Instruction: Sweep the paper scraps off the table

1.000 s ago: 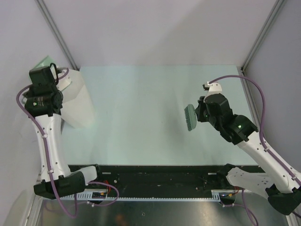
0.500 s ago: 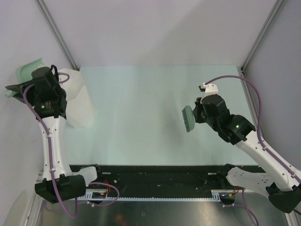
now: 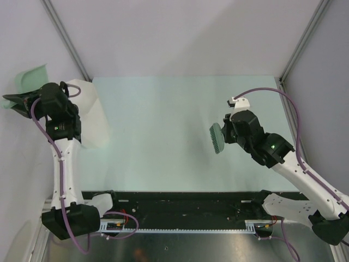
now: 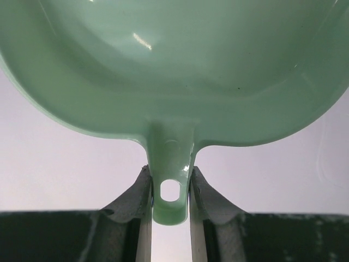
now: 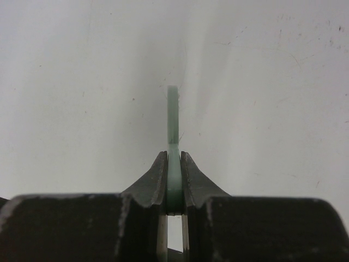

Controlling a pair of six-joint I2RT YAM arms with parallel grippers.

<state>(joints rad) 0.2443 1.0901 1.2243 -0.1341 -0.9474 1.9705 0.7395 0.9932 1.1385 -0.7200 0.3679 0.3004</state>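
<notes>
My right gripper will let go of the green brush at the middle of the pale mint table (image 3: 184, 135).
No paper scraps show in any view. The pale mint table (image 3: 163, 136) lies between the arms. My left gripper (image 3: 23, 99) is shut on the handle of a green dustpan (image 3: 31, 79) and holds it raised past the table's left edge, left of the bin. In the left wrist view the jaws (image 4: 170, 188) clamp the handle, and the dustpan's bowl (image 4: 174, 65) looks empty. My right gripper (image 3: 227, 134) is shut on a green brush (image 3: 217, 137) and holds it above the right half of the table. It shows edge-on in the right wrist view (image 5: 173, 114), clamped between the fingers (image 5: 173, 174).
A tall translucent white bin (image 3: 90, 114) stands at the table's left edge, beside the left arm. A black strip (image 3: 180, 202) runs along the table's front. Grey walls and slanted metal posts (image 3: 65, 38) close in the back and sides.
My left gripper has swung the dustpan leftward, away from above the bin. My right gripper has shifted slightly left with the brush.
</notes>
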